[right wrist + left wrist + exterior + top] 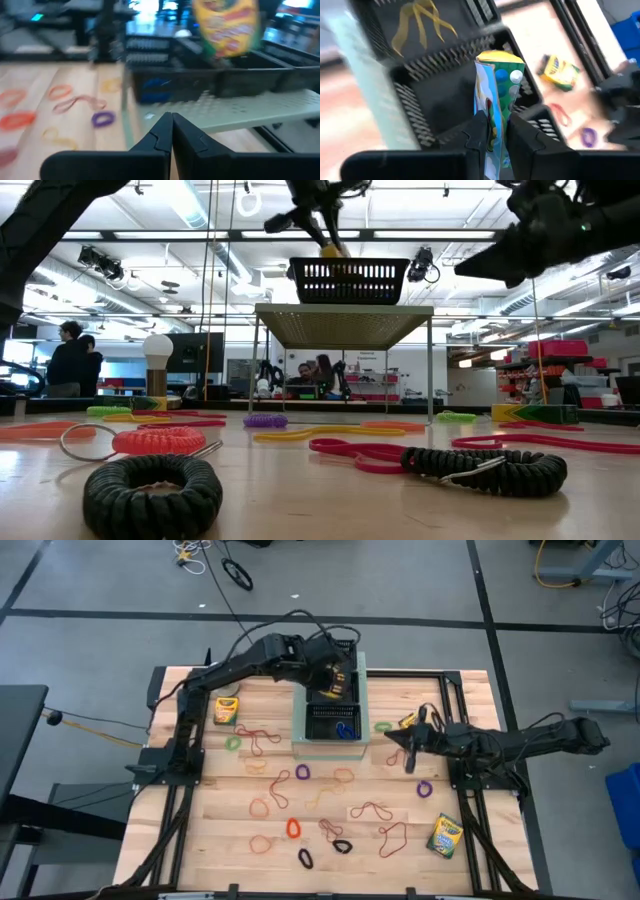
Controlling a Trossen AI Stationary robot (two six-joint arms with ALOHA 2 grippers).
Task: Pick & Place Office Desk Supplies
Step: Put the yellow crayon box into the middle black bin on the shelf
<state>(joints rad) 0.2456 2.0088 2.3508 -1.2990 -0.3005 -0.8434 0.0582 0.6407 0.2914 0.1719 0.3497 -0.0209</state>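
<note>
The robot's left gripper will set the crayon box down on the wood (358, 794) in front of the green shelf, between orange and red loops.
My left gripper (335, 680) hangs over the middle black mesh tray (337, 690) and is shut on a yellow-and-green crayon box (497, 95). The right wrist view shows the same crayon box (227, 25) above the trays. Three mesh trays sit on the pale-green perforated stand (330, 748); the near tray (335, 725) holds a blue band. My right gripper (410, 750) is shut and empty over the table, right of the green stand. Other crayon boxes lie at the left (225, 710), near my right gripper (407, 721) and at the near right (444, 835). Rubber-band loops (290, 795) are scattered over the wood. My left gripper pinches the crayon box by its upper end (496, 131), between the two fingers (479, 134), one on each broad face. The fingers come from above, slanting down toward the tray. The box is lifted clear and stands on edge, its free end (502, 62) over the tray's compartment.
The green stand is raised on legs (343, 325) with the trays (348, 280) on top. A black frame rail (470, 730) edges the table's right side. A white ball on a stand (157, 350) sits at the table's far left corner, and coiled bands (152, 495) sit near the low camera. People stand beyond the table.
</note>
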